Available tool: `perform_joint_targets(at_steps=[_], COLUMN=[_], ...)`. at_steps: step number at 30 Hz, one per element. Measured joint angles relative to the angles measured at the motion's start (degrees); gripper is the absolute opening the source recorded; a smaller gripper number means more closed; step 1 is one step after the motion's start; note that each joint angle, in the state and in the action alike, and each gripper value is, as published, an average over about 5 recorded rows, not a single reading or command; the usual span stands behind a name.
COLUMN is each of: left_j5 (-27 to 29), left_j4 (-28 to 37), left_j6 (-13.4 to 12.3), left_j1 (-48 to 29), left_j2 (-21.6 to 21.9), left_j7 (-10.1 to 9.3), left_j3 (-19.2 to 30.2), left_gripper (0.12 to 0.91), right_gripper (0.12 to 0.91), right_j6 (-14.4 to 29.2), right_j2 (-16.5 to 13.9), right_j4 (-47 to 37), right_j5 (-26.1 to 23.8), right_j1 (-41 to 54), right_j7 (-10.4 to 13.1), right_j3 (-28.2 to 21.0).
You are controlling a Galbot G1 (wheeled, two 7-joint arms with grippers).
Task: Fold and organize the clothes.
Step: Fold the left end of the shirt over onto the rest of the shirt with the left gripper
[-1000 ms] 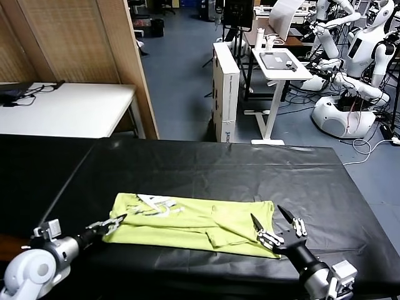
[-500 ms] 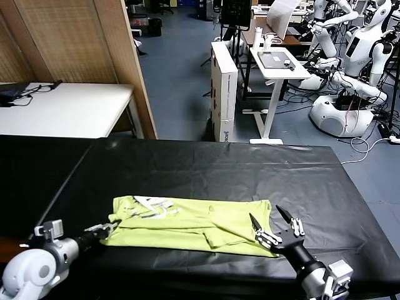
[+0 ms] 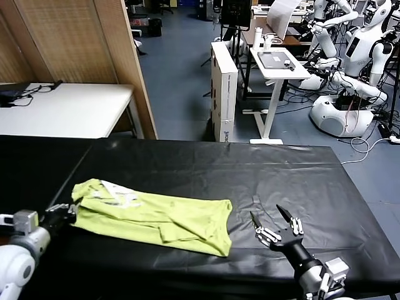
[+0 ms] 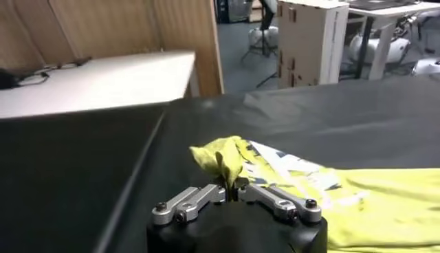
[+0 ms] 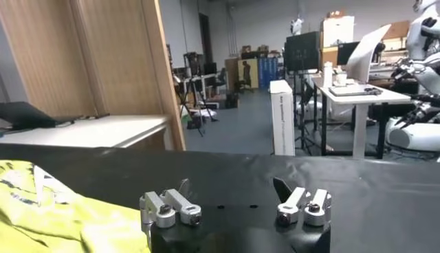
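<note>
The robot's left gripper needs to release the T-shirt's pinched edge on top of the T-shirt's opposite end (image 3: 219, 224), nearest the right gripper.
The lime yellow-green T-shirt (image 3: 153, 217) lies folded into a long strip on the black table (image 3: 206, 172), toward its front left, with the white printed design (image 3: 119, 190) showing near its left end. My left gripper (image 3: 64, 213) is shut on the shirt's left edge, low at the table's left side. In the left wrist view the fabric (image 4: 221, 157) is pinched between the jaws of this gripper (image 4: 232, 190). My right gripper (image 3: 270, 221) is open and empty, just above the table to the right of the shirt. In the right wrist view the right gripper (image 5: 230, 187) has spread fingers and the shirt (image 5: 55, 218) lies off to one side.
A white table (image 3: 62, 109) and a wooden partition (image 3: 81, 56) stand behind the black table on the left. A white box (image 3: 226, 87), a small desk (image 3: 281, 69) and other robots (image 3: 350, 75) are farther back. The table's right half is bare black cover.
My left gripper has pulled the shirt to the left across the table. The shirt's right end has slid away from my right gripper, which stays open in the same place.
</note>
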Motion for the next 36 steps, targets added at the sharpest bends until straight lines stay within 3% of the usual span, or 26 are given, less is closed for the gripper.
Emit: perform_joint_targets(at_steps=[7, 15, 36], left_j5=[1.22, 3.54, 5.13], left_j4=[0.69, 0.90, 3.37], left_j6=[0.07, 0.31, 0.38], left_j1=[-3.75, -4.95, -4.68], left_j2=[-5.14, -10.12, -16.26], left_j7=[-1.10, -1.66, -1.74], left_j3=[9.28, 15.47, 19.16], left_gripper=[0.195, 0.195, 0.195], right_gripper=[0.907, 0.907, 0.907], right_j6=[0.66, 0.53, 0.58], right_j2=[1.52, 1.80, 2.64], right_j4=[-2.24, -3.52, -4.14], right_j5=[-2.19, -2.35, -2.91], right_j1=[-0.82, -0.18, -0.22], right_j7=[-0.50, -0.54, -0.69], right_j3=[-0.24, -0.86, -1.58])
